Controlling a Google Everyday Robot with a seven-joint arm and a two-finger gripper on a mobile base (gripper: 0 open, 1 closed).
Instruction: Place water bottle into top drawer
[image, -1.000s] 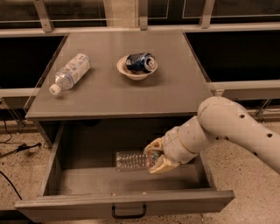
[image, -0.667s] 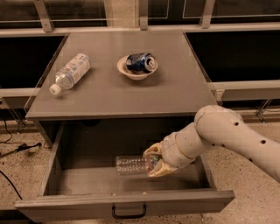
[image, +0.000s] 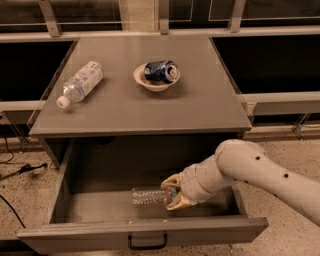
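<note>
Next, my gripper lets go of the water bottle on the drawer's bottom just behind the black handle (image: 150, 200).
The top drawer (image: 140, 232) is pulled wide open under the grey cabinet top; its front panel has a small black handle (image: 146, 244). The water bottle (image: 147, 196), clear and ribbed, lies on its side low inside the drawer, at or just above the floor. My gripper (image: 172, 196) reaches into the drawer from the right on the white arm and is shut on the bottle's right end, where a bit of red and green label shows.
On the cabinet top (image: 200, 107) lies a second bottle with a white-and-blue label (image: 80, 83) at the left. A small bowl (image: 156, 80) holding a blue can (image: 161, 71) stands near the middle. Cables run on the floor at the left (image: 15, 170).
The arm has lowered and moved a little forward in the drawer, carrying the water bottle down toward the drawer floor.
</note>
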